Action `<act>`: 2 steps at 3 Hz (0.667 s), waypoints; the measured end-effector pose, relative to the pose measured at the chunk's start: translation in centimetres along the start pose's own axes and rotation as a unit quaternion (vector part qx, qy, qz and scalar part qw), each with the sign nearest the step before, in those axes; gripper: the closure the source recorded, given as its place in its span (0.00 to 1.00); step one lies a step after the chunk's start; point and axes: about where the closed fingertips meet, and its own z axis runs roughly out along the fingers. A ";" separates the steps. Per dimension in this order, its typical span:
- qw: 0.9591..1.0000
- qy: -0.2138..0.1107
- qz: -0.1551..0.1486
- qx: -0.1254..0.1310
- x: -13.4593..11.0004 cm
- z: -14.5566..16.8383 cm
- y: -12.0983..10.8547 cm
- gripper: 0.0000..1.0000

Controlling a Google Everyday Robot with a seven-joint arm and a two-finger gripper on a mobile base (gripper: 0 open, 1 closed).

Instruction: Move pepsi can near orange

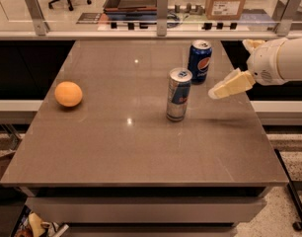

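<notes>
I need to next move my gripper to the middle of the pepsi can's body [199,66], behind the taller silver-and-blue can, and close it there.
The pepsi can [200,61], short and dark blue with a round logo and silver top, stands upright at the back right of the table. The orange [68,94] lies at the table's left side, far from the can. My gripper [230,69] hovers over the table's right edge, just right of the pepsi can and apart from it. It is open and empty, with one cream finger [231,85] pointing left and down towards the can.
A taller, slim silver-and-blue can [178,94] stands upright in front and left of the pepsi can, between it and the orange. The brown table [141,147] has a railing behind it. A cardboard box [227,1] sits beyond the railing.
</notes>
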 end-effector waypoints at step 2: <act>0.996 -0.081 0.039 -0.026 -2.5 3.7 -1.3 0.00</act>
